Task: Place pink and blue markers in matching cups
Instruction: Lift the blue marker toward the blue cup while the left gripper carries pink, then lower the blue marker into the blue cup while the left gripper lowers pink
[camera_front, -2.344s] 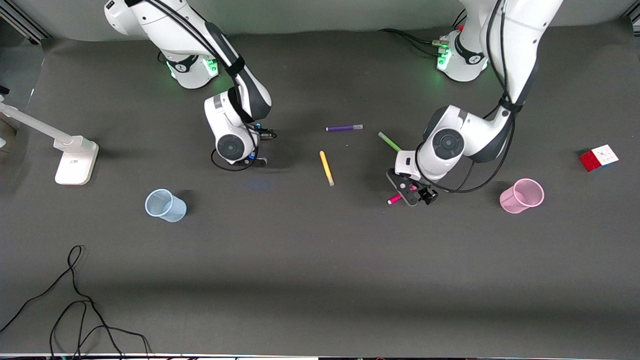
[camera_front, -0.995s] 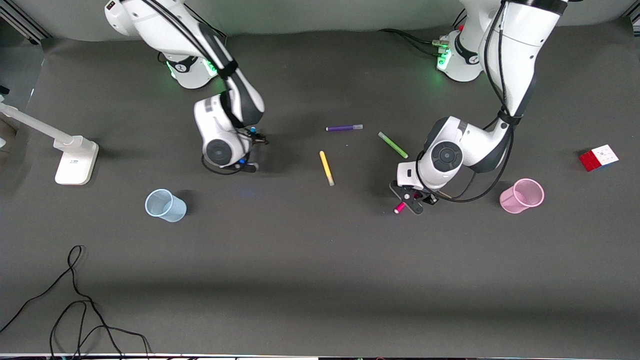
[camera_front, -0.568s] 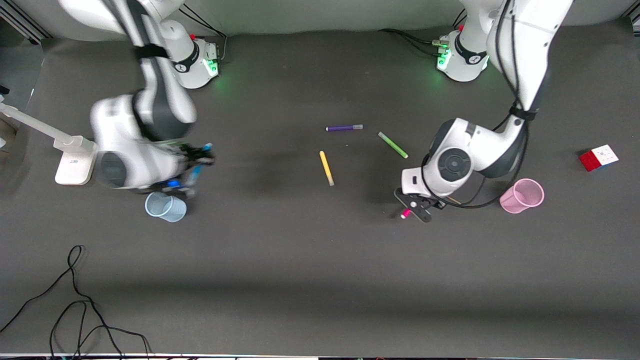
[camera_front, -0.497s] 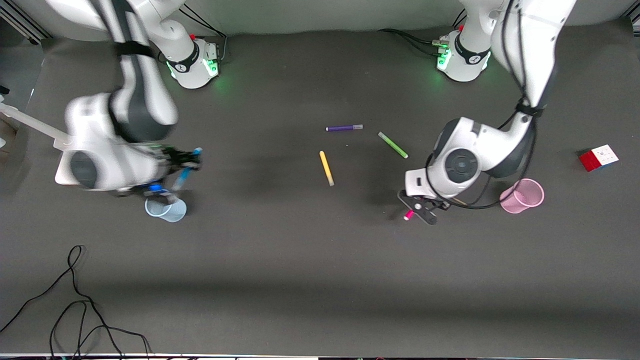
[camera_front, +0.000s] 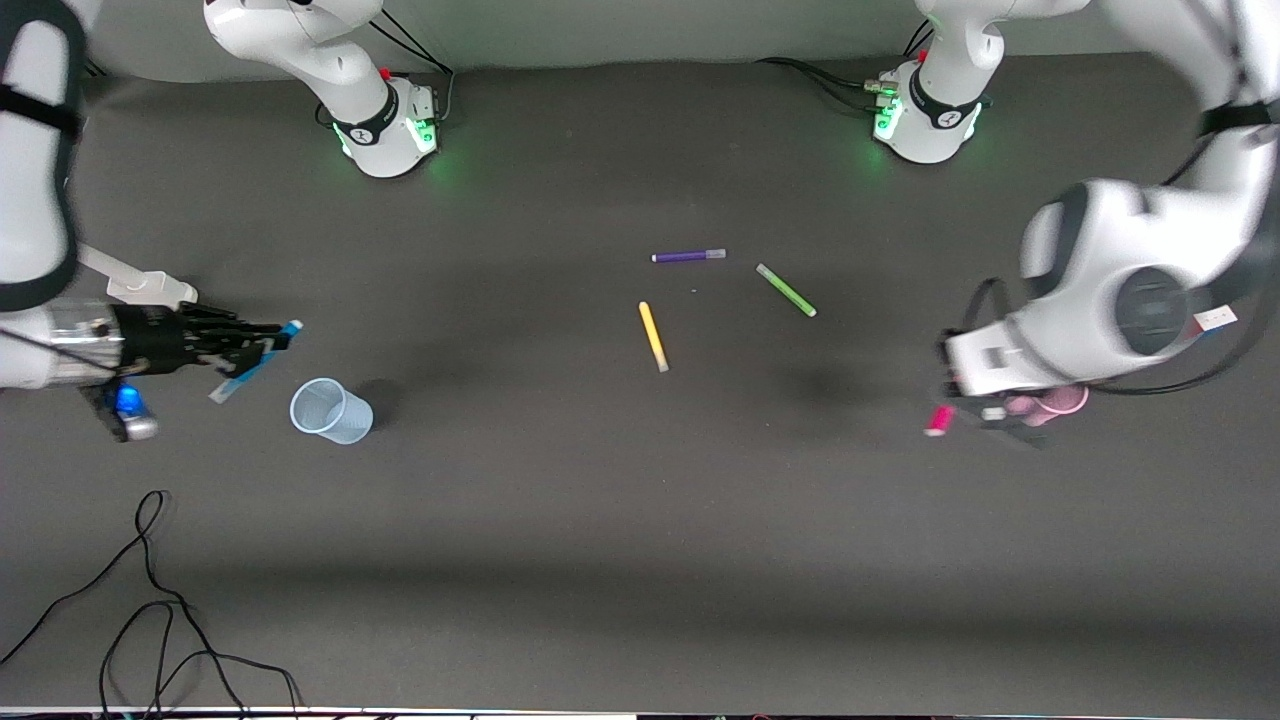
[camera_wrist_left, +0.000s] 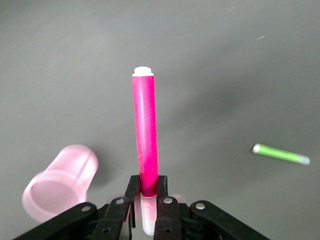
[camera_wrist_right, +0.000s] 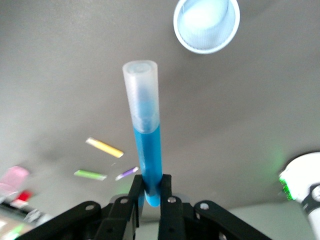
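Next, my left gripper releases the pink marker inside the pink cup (camera_front: 1048, 382) (camera_wrist_left: 59, 187), with the marker's clear end leaning out over the rim of the cup.
My right gripper (camera_front: 250, 355) is shut on the blue marker (camera_front: 255, 358) and holds it in the air beside the pale blue cup (camera_front: 330, 410), toward the right arm's end of the table. In the right wrist view the gripper (camera_wrist_right: 149, 187) clamps the marker (camera_wrist_right: 147, 150) by its blue end, and the cup (camera_wrist_right: 206, 22) shows open and empty. My left gripper (camera_front: 985, 412) is shut on the pink marker (camera_front: 940, 420) next to the pink cup (camera_front: 1050, 403), which the hand mostly hides. In the left wrist view the gripper (camera_wrist_left: 146, 184) clamps the marker (camera_wrist_left: 145, 135) beside the cup (camera_wrist_left: 62, 182).
A purple pen (camera_front: 688, 256), a yellow pen (camera_front: 653, 336) and a lime-green pen (camera_front: 786, 290) lie mid-table. A white stand base (camera_front: 150, 290) sits at the right arm's end. A colour cube (camera_front: 1215, 318) peeks out by the left arm. A black cable (camera_front: 150, 600) lies near the front camera.
Both arms swung outward with their markers. The right gripper carried the blue marker from mid-table past the blue cup. The left gripper carried the pink marker up to the pink cup.
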